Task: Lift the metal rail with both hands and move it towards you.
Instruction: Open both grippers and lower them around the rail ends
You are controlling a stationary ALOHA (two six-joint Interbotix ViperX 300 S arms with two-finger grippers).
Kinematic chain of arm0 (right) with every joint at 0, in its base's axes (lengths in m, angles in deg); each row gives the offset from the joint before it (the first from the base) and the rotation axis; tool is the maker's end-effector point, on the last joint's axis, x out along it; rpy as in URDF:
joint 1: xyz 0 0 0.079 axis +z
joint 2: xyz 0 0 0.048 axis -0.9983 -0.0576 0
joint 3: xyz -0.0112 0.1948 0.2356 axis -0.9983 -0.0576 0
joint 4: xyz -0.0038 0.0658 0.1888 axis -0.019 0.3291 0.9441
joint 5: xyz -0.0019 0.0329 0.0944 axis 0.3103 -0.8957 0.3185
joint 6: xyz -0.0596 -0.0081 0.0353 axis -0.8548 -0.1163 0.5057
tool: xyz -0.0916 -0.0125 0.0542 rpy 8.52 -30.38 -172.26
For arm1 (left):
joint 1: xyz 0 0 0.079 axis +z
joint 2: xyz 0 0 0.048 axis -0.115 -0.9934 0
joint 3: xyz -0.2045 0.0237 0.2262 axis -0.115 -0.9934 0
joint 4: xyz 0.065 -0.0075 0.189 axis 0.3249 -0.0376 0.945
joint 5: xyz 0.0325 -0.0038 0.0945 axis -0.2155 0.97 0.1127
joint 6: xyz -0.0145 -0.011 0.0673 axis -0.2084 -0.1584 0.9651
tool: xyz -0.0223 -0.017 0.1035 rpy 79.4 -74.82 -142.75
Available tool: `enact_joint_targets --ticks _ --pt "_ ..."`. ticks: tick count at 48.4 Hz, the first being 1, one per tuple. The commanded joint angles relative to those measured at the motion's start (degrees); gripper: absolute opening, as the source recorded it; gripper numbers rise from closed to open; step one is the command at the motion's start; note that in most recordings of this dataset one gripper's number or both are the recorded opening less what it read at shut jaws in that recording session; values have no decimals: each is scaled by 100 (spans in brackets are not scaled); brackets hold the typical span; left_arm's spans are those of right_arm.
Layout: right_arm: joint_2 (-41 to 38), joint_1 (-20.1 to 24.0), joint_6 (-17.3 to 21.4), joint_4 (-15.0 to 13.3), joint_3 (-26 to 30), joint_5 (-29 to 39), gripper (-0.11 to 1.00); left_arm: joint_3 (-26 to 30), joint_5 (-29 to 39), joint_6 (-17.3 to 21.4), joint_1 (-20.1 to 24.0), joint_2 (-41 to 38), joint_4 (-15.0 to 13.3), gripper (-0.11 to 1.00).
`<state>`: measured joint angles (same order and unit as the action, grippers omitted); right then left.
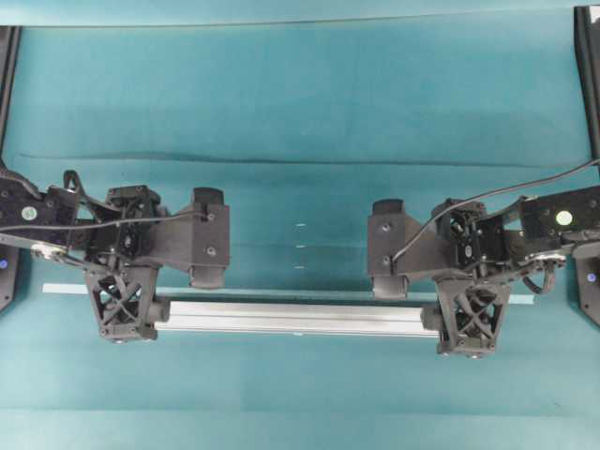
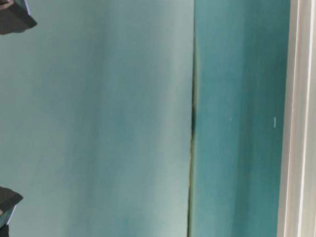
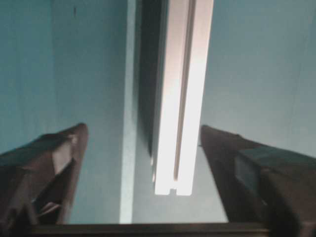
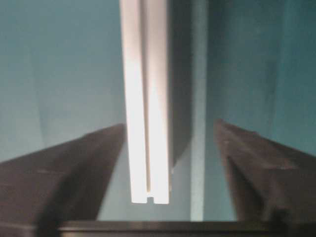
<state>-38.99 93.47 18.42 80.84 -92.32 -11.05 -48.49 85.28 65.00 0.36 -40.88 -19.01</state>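
The fingers of my right gripper should next close across the metal rail's sides (image 1: 420,322) (image 4: 147,136), slightly in from the rail's end beside that gripper, so that this end sticks out.
The metal rail (image 1: 295,317) is a long silver grooved bar lying crosswise on the teal cloth, just in front of a thin pale-blue tape strip (image 1: 281,290). My left gripper (image 1: 127,323) is at the rail's left end and my right gripper (image 1: 472,330) at its right end. In the left wrist view the rail's end (image 3: 175,148) sits between the fingers of the open left gripper (image 3: 143,129), with a gap on each side. In the right wrist view the rail (image 4: 148,148) sits likewise inside the open right gripper (image 4: 169,124), nearer its left finger (image 4: 89,163). The rail also runs along the right edge of the table-level view (image 2: 304,125).
The teal cloth (image 1: 300,112) has a long crease across the back. Three small white marks (image 1: 300,246) lie between the arms. Black frame posts (image 1: 589,75) stand at the far corners. Dark blocks (image 2: 10,12) show at the table-level view's left edge.
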Motion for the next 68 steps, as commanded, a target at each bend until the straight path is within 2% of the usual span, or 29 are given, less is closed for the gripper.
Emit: enact_joint_targets --ticks 1,5,22,28,44,56,68 --pt "-35 105 0 -44 -44 -114 93 0 -114 -44 -26 44 9 97" --pt "-53 176 62 -62 -123 -193 100 0 -158 -79 -70 35 9 95" --pt "-281 211 387 -53 -193 -501 100 -211 -571 -255 -308 -114 9 97" --pt "-387 237 448 -53 -299 -686 100 -308 -703 -211 -316 -193 9 97" --pt "-615 290 448 -62 -439 -905 100 -369 -1002 -246 -334 -290 9 97" --pt "-659 299 457 -62 -580 -1099 100 -343 -1187 -308 -563 -431 9 97" --pt "-791 299 448 -62 -738 -1406 100 -580 -1556 -352 -563 -633 9 97"
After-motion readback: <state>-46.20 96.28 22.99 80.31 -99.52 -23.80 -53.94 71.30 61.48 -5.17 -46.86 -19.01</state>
